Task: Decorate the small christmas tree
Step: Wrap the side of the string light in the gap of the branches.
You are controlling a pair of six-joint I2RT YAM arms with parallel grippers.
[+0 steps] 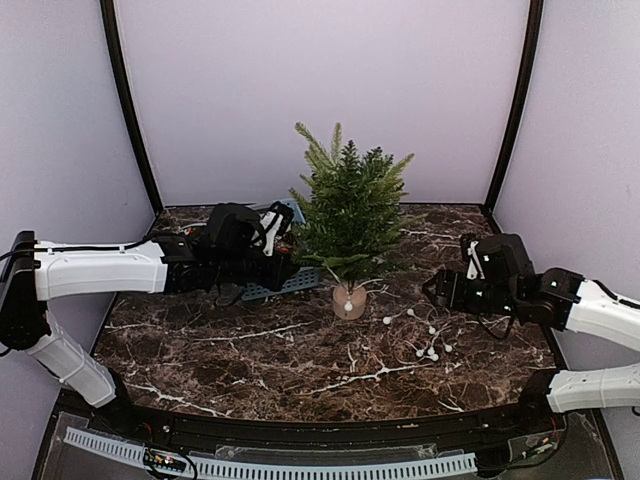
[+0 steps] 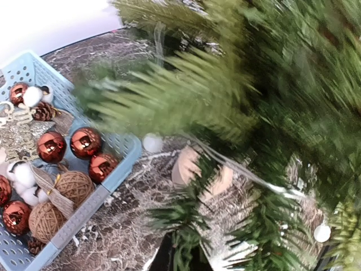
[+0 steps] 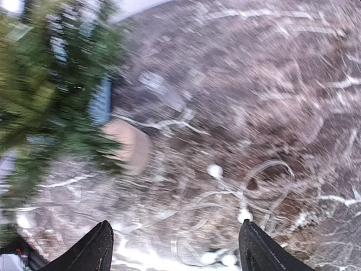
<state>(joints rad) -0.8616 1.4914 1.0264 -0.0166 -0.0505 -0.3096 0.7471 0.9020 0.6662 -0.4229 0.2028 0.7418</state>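
Observation:
I should next close my right gripper on the clear wire (image 1: 431, 321) (image 3: 242, 197) next to the small loop in the string of white bead lights.
The small christmas tree (image 1: 350, 210) stands mid-table on its pale wooden base (image 1: 349, 300). A string of white bead lights (image 1: 425, 335) lies on the table right of the base, with one bead at the base front. In the left wrist view a strand with beads (image 2: 152, 143) runs across the blurred branches (image 2: 225, 96). My left gripper (image 1: 278, 232) hovers over the blue basket (image 1: 290, 283), close to the tree's left side; branches hide its jaws. My right gripper (image 1: 432, 288) is open and empty, right of the tree and above the bead string (image 3: 214, 170).
The blue basket (image 2: 84, 209) holds several shiny red-brown baubles (image 2: 86, 142), twine balls (image 2: 73, 186), pine cones and white pompoms. Dark marble tabletop (image 1: 250, 350). Purple backdrop walls with black corner poles behind.

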